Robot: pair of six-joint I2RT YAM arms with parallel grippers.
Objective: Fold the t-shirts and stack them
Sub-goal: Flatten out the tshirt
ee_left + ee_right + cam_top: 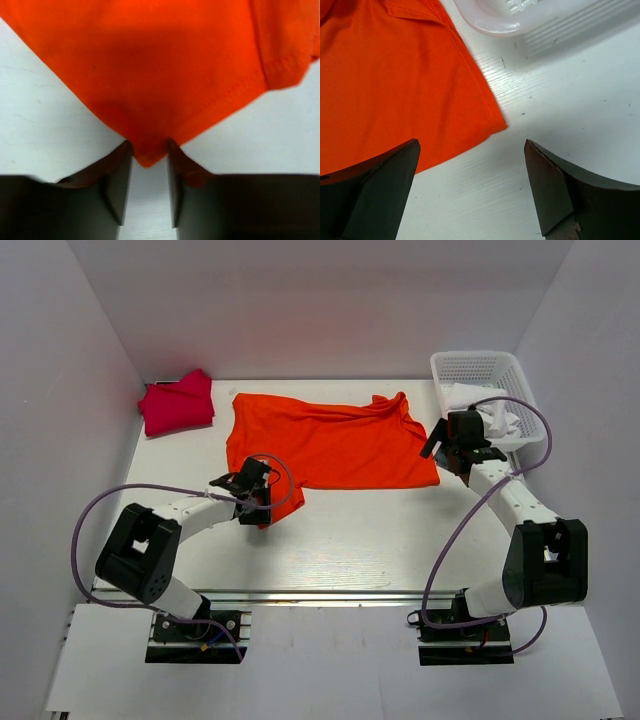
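Note:
Next, my right gripper moves to the orange t-shirt's near corner (435,482) (501,127), the one nearest the white basket, and closes there.
The bright orange t-shirt (330,445) lies spread flat across the middle of the table. A crimson-pink t-shirt (178,402) sits bunched at the far left. My left gripper (260,500) is low at the orange shirt's near left corner. In the left wrist view the pointed tip of that orange t-shirt (165,65) reaches in between the tips of the left gripper (149,147), whose jaws are half closed with bare table showing between them. My right gripper (440,450) hovers wide open by the near right corner of the orange t-shirt (395,85); nothing lies between the fingers of the right gripper (470,145).
A white plastic basket (480,365) stands at the far right holding white cloth (490,415); the basket's rim (485,22) shows just beyond the right gripper. White walls close in the table on the left, back and right.

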